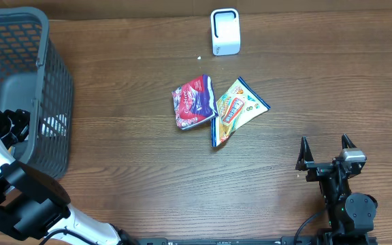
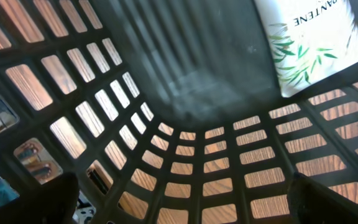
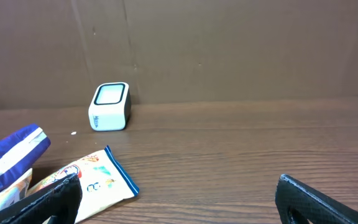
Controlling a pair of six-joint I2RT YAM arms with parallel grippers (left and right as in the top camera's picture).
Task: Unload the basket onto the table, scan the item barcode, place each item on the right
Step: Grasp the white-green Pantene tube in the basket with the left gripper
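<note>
The robot's left gripper should next move to the body of the white Pantene tube [image 1: 52, 125] [image 2: 309, 38], next to the mesh side of the grey basket, and close there.
A white barcode scanner [image 1: 224, 31] stands at the back of the table, also in the right wrist view as the scanner [image 3: 110, 106]. Two snack packets lie mid-table: a red-purple packet [image 1: 194, 102] and a yellow packet with blue edges [image 1: 235, 110]. My right gripper [image 1: 324, 146] rests near the front right, open and empty, well short of the yellow packet [image 3: 86, 180]. My left gripper [image 2: 191, 199] is inside the grey basket [image 1: 43, 27], open, with nothing between its fingers. A white Pantene tube [image 2: 309, 43] lies on the basket floor beyond it.
The grey mesh basket wall [image 2: 185, 155] curves up close around the left gripper. A cardboard wall [image 3: 229, 50] closes off the back of the table behind the scanner. The left arm's base [image 1: 159, 240] stands at the front left.
</note>
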